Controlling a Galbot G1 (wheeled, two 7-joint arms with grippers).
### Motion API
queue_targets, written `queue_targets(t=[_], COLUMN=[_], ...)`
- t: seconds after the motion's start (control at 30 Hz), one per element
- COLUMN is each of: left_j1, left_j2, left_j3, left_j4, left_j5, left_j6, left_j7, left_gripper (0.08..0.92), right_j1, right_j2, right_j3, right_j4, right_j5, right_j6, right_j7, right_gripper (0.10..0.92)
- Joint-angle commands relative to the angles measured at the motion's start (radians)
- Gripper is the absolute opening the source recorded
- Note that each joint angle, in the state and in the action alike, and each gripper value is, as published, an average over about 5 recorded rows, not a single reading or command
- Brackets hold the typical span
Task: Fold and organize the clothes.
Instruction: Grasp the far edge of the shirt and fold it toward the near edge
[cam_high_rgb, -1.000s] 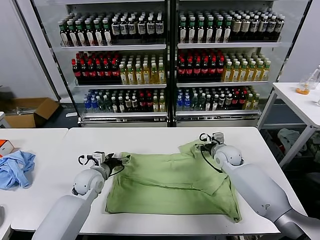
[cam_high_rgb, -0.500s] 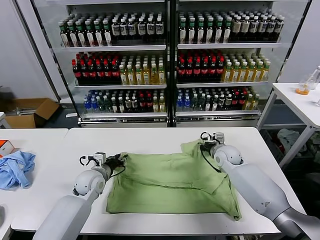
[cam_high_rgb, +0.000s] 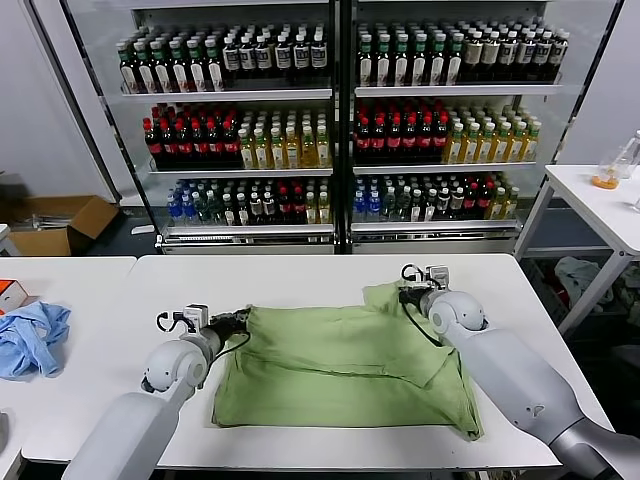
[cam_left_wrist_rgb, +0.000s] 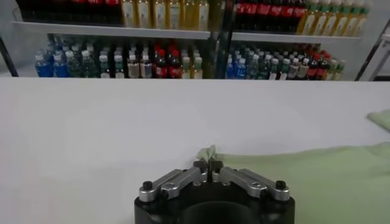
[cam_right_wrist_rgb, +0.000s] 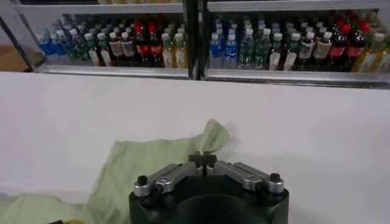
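Observation:
Next, I let go of the shirt's far corner with my right gripper on the shirt's side edge (cam_high_rgb: 446, 358), just beyond the near end of the crease. That far corner is low at the table surface.
The light green shirt (cam_high_rgb: 345, 365) lies partly folded on the white table (cam_high_rgb: 300, 275), with its graphic and buttons hidden. My left gripper (cam_high_rgb: 240, 320) is shut on the shirt's far left corner; the pinched fabric tip shows in the left wrist view (cam_left_wrist_rgb: 209, 152). My right gripper (cam_high_rgb: 403, 293) is shut on the shirt's far right corner, which bunches up by the jaws in the right wrist view (cam_right_wrist_rgb: 210, 137). Both grippers sit low at the table surface.
A light blue cloth (cam_high_rgb: 30, 335) and an orange-and-white box (cam_high_rgb: 10, 293) lie on the adjacent table at the left. A glass-door drinks cooler (cam_high_rgb: 340, 120) stands behind the table. Another white table (cam_high_rgb: 600, 200) is at the far right.
The left gripper has closed on the shirt's left corner, barely moving. The right gripper has barely moved.

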Motion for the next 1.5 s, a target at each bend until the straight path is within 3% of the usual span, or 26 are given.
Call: queue_targets(t=[0.03,0.77,1.2,1.5], left_j1=[0.024,0.283,0.441,0.525], left_j2=[0.027,0.170,0.186,0.184], left_j3=[-0.032,-0.155,-0.180,-0.185], left_j4=[-0.102,-0.431,-0.520,-0.518], left_j5=[-0.044,-0.090,-0.060,-0.019], left_j6=[-0.003,0.010,0.011,0.012], left_j7=[-0.003,-0.020,-0.011,-0.002], left_gripper=[0.111,0.103,0.103,0.098], right_j1=[-0.006,-0.427,-0.832,-0.918], right_j2=[-0.055,-0.317,-0.357,-0.336], right_j3=[0.031,0.405,0.668,0.676], right_j4=[0.165,0.686,0.832,0.831], right_j5=[0.007,0.085,0.069,0.045], right_j6=[0.004,0.002,0.001,0.000], right_j7=[0.003,0.028,0.031,0.042], right_gripper=[0.105,0.105,0.105,0.105])
